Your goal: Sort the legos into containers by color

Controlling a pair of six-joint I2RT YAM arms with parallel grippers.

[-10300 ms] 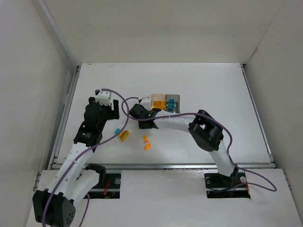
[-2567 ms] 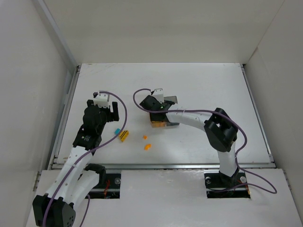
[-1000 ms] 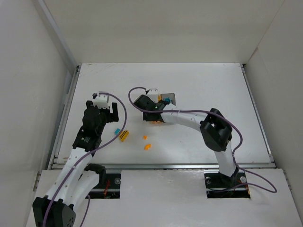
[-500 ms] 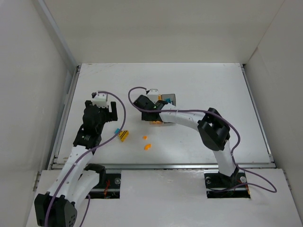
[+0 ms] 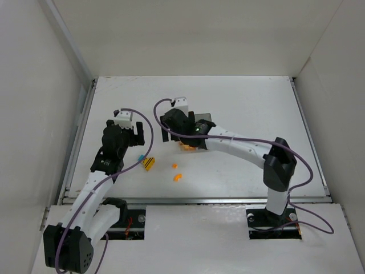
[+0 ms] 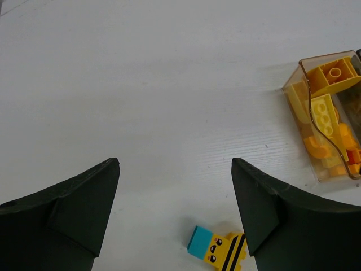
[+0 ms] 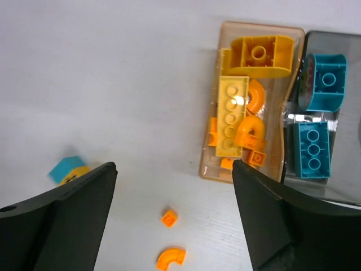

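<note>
Next, my right gripper closes its fingers on the sides of the small orange brick (image 5: 174, 166) (image 7: 169, 218) that is lying between the amber bin and the curved orange piece.
In the right wrist view the amber bin (image 7: 259, 23) holds several orange and yellow legos. Against its right side the grey bin (image 7: 338, 39) holds two teal bricks (image 7: 310, 149). My right gripper (image 7: 174, 165) hangs open above the table to the left of the amber bin, with nothing between its fingers. Below it lie a small orange brick (image 7: 168, 217) and a curved orange piece (image 7: 171, 258). My left gripper (image 6: 175, 164) is open and empty over a black-striped yellow brick with a teal end (image 6: 220, 248). From above, the right arm hides most of the amber bin (image 5: 188, 145).
The loose orange pieces (image 5: 177, 172) and the striped brick (image 5: 147, 164) lie between the two arms near the table's front edge. White walls enclose the table on three sides. A metal rail runs along the left edge (image 5: 80, 137).
My right gripper has opened over the last second, and its arm has stretched out with the elbow swinging right. The left arm has barely moved.
</note>
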